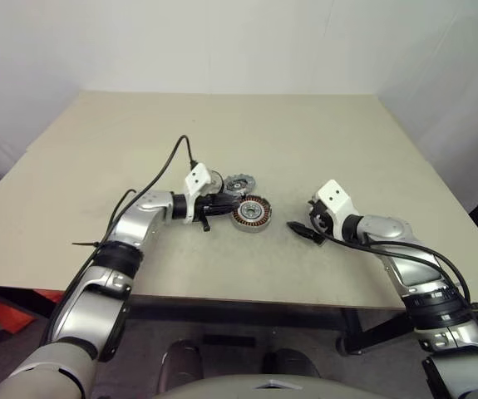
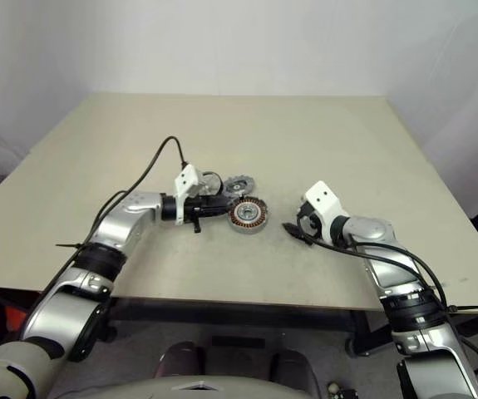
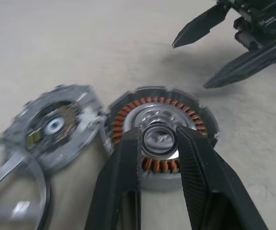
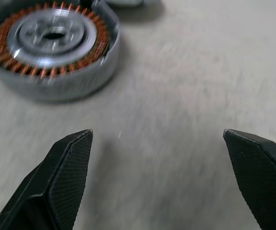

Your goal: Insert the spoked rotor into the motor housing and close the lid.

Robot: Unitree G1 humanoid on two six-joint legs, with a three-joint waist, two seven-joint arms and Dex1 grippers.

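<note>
My left gripper has the small round piece. It will let go of it in the middle of the motor housing (image 1: 251, 211) (image 3: 160, 123), inside its copper windings.
The motor housing (image 1: 251, 214), a round cup with copper windings (image 3: 128, 115), sits mid-table. My left gripper (image 3: 158, 130) reaches in from the left and is shut on the bearing (image 3: 159, 143), a small round piece with a dark rim and silver face. The bearing lines up with the housing's middle, and I cannot tell whether they touch. The lid (image 1: 239, 183), a grey notched disc (image 3: 56, 124), lies flat just behind the housing. My right gripper (image 1: 297, 229) hangs low to the right of the housing (image 4: 56, 38), wide open (image 4: 156, 136) and empty.
A silver ring-shaped part (image 3: 13, 191) lies beside the lid, close to my left wrist. The beige table (image 1: 139, 133) stretches bare to the back and both sides. Its front edge runs just under my forearms.
</note>
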